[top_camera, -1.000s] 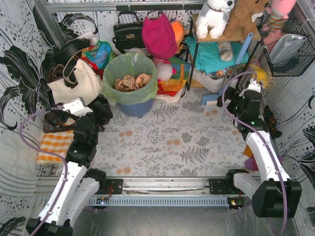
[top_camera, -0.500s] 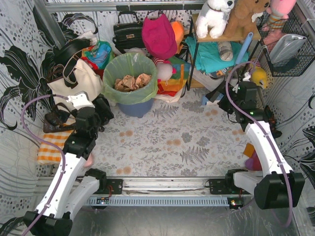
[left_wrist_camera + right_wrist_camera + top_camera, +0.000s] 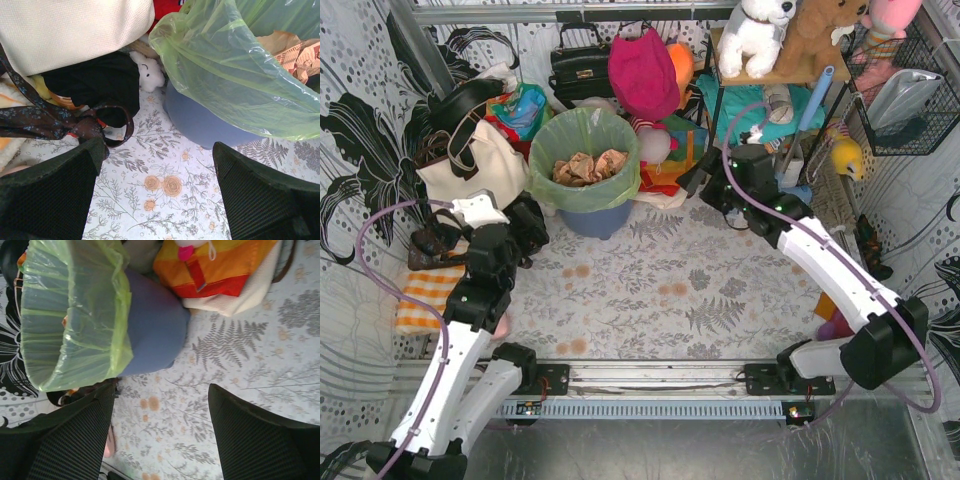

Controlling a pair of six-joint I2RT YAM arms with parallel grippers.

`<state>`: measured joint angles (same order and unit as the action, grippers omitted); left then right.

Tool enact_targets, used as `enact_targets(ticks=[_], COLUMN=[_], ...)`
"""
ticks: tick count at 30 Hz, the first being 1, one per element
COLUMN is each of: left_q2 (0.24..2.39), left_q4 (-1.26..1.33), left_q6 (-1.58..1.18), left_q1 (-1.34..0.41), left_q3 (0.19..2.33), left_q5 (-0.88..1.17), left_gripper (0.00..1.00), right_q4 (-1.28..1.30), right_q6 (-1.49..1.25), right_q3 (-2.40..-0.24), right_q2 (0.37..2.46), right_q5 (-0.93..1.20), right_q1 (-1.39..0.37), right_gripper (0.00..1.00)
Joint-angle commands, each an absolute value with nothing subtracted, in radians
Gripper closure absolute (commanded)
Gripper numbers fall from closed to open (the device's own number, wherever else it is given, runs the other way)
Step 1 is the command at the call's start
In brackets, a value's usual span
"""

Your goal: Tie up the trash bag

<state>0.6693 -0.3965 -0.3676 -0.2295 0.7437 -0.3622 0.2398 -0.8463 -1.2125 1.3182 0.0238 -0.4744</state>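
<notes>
The robot's left gripper should close on the trash bag's folded rim (image 3: pixel 532 172) (image 3: pixel 237 19), on the side of the rim next to the cream tote bag.
The trash bag (image 3: pixel 585 160) is thin light-green plastic. It lines a blue-grey bin (image 3: pixel 595 218) at the back left, its rim folded over the bin's edge, with crumpled brown paper inside. My left gripper (image 3: pixel 525 225) is open and empty, well above the floor just left of the bin. Its wrist view shows the bag (image 3: pixel 235 75) and bin (image 3: pixel 200 125) ahead of the gripper (image 3: pixel 157 175). My right gripper (image 3: pixel 703 182) is open and empty, to the right of the bin. Its wrist view shows the bag (image 3: pixel 70 315) and bin (image 3: pixel 152 330) beyond the gripper (image 3: pixel 160 410).
A cream tote bag (image 3: pixel 470 165) with dark straps stands left of the bin. A black handbag (image 3: pixel 580 65) and a magenta bag (image 3: pixel 642 75) are behind it. An orange-yellow bag (image 3: pixel 670 160) is to the bin's right. A shelf with plush toys (image 3: pixel 760 35) stands at the back right.
My right arm has swung left from the right wall toward the bin. My left arm has shifted only slightly. My right gripper has opened, letting go of the blue-handled broom, and my left has stayed open.
</notes>
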Motion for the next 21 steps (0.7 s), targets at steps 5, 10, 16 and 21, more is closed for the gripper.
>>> enact_targets(ticks=[5, 10, 16, 21], left_q2=[0.631, 0.629, 0.651, 0.783], left_q4=[-0.338, -0.333, -0.372, -0.523], left_q6=[-0.36, -0.36, -0.378, -0.458], left_q1=[-0.235, -0.235, -0.235, -0.235], left_q3=[0.728, 0.727, 0.786, 0.991], left_q5=[-0.408, -0.408, -0.407, -0.411], left_gripper=[0.02, 0.02, 0.02, 0.02], right_q4=[0.158, 0.194, 0.247, 0.271], right_q6=[-0.96, -0.96, -0.955, -0.93], right_q3=[-1.372, -1.498, -1.626, -1.716], right_q2=[1.45, 1.56, 1.658, 1.734], right_q5=[-0.106, -0.161, -0.183, -0.182], right_q1=[-0.607, -0.666, -0.686, -0.686], right_gripper=[0.26, 0.31, 0.42, 0.47])
